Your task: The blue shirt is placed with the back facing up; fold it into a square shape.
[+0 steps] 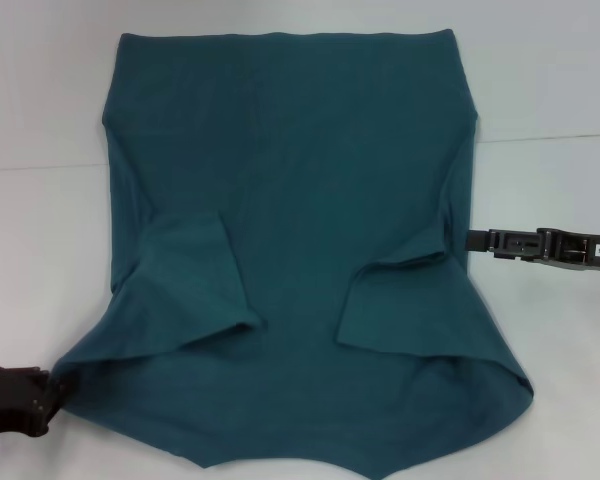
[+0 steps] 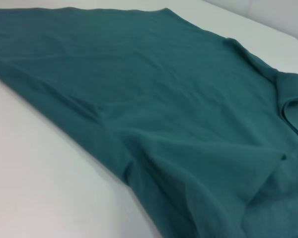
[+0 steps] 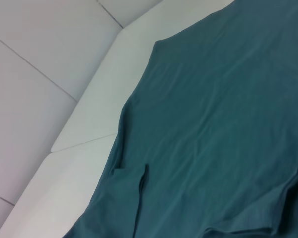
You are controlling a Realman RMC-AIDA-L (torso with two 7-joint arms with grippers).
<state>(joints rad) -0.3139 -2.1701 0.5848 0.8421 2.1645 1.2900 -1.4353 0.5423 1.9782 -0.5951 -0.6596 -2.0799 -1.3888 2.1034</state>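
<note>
My left gripper pulls the shirt's shoulder pointed and the folded sleeve's corner puckers; I will open, let the sleeve settle flat, then pinch the shoulder's edge (image 1: 70,362).
The blue shirt (image 1: 300,200) lies spread on the white table, with both short sleeves folded inward onto its body. Its fabric fills most of the left wrist view (image 2: 179,124) and the right wrist view (image 3: 223,124). My left gripper (image 1: 46,396) sits at the near left corner of the shirt, right against the cloth's edge. My right gripper (image 1: 477,240) reaches in level from the right and meets the shirt's right side edge beside the folded sleeve. Neither wrist view shows its own arm's gripper.
The white table (image 1: 40,250) extends on both sides of the shirt, with a seam line (image 1: 550,138) running across it. A white panelled wall (image 3: 35,59) rises behind the table's far edge.
</note>
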